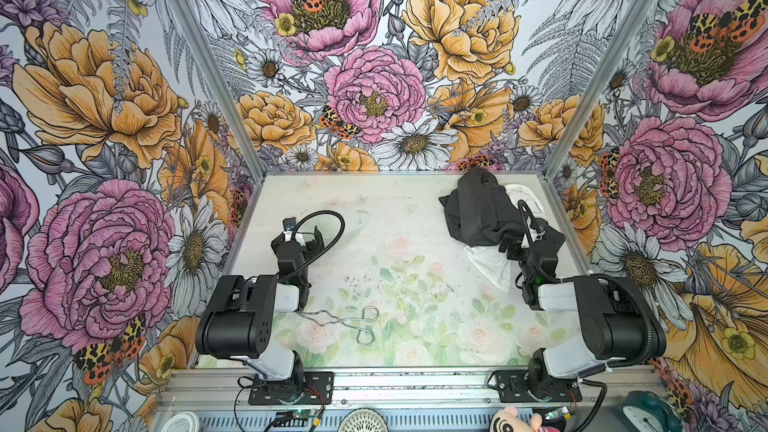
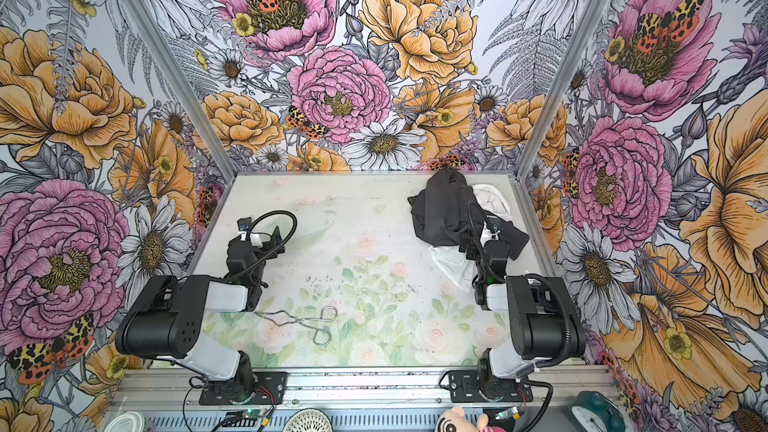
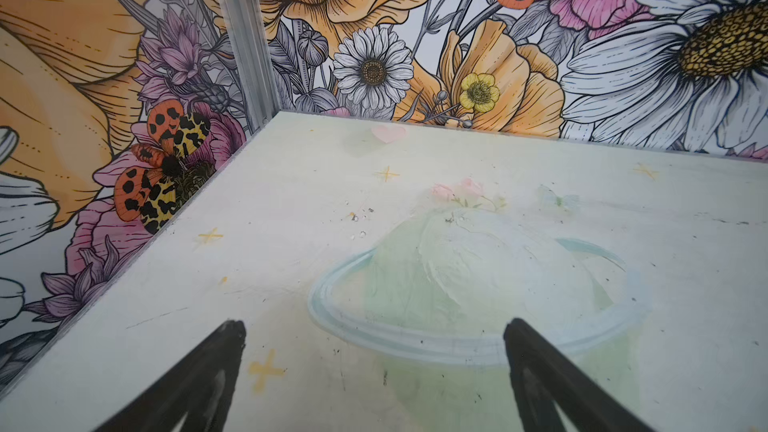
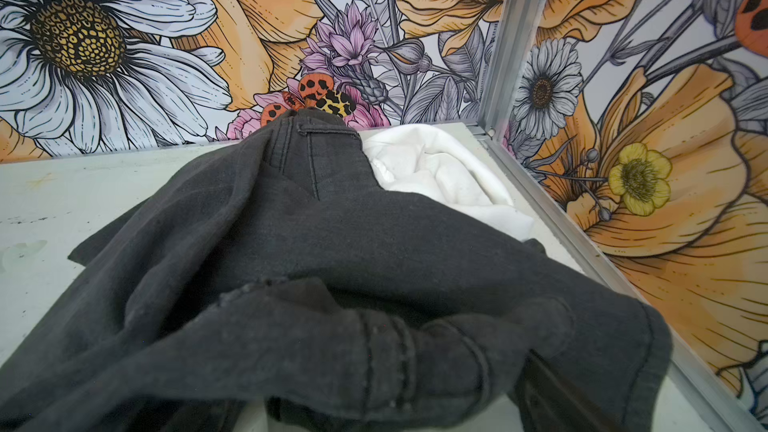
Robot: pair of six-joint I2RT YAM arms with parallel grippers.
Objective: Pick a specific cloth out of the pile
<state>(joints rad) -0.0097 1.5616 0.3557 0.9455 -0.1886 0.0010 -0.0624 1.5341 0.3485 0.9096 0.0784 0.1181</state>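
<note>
The robot's right gripper should close on the bunched part (image 1: 526,195) (image 4: 444,169) of the white cloth near the back corner, past the black garment.
The pile sits at the table's far right in both top views. A charcoal-black garment (image 1: 478,209) (image 2: 444,209) (image 4: 332,243) lies on top of the white cloth (image 1: 490,263) (image 2: 451,265). The cloth shows at the near edge and again by the back corner (image 4: 436,168). My right gripper (image 1: 509,243) (image 2: 467,247) is at the pile's near edge, open. A fold of the black garment drapes across its wide jaws. Only one finger (image 4: 552,396) shows in the right wrist view. My left gripper (image 3: 374,326) (image 1: 316,238) hovers open over bare table at the left, holding nothing.
Metal tongs (image 1: 349,322) (image 2: 307,322) lie on the table near the front, between the arms. Flower-printed walls close off the left, back and right, with the right wall rail (image 4: 582,243) right beside the pile. A pink plush toy (image 1: 511,419) lies beyond the front rail.
</note>
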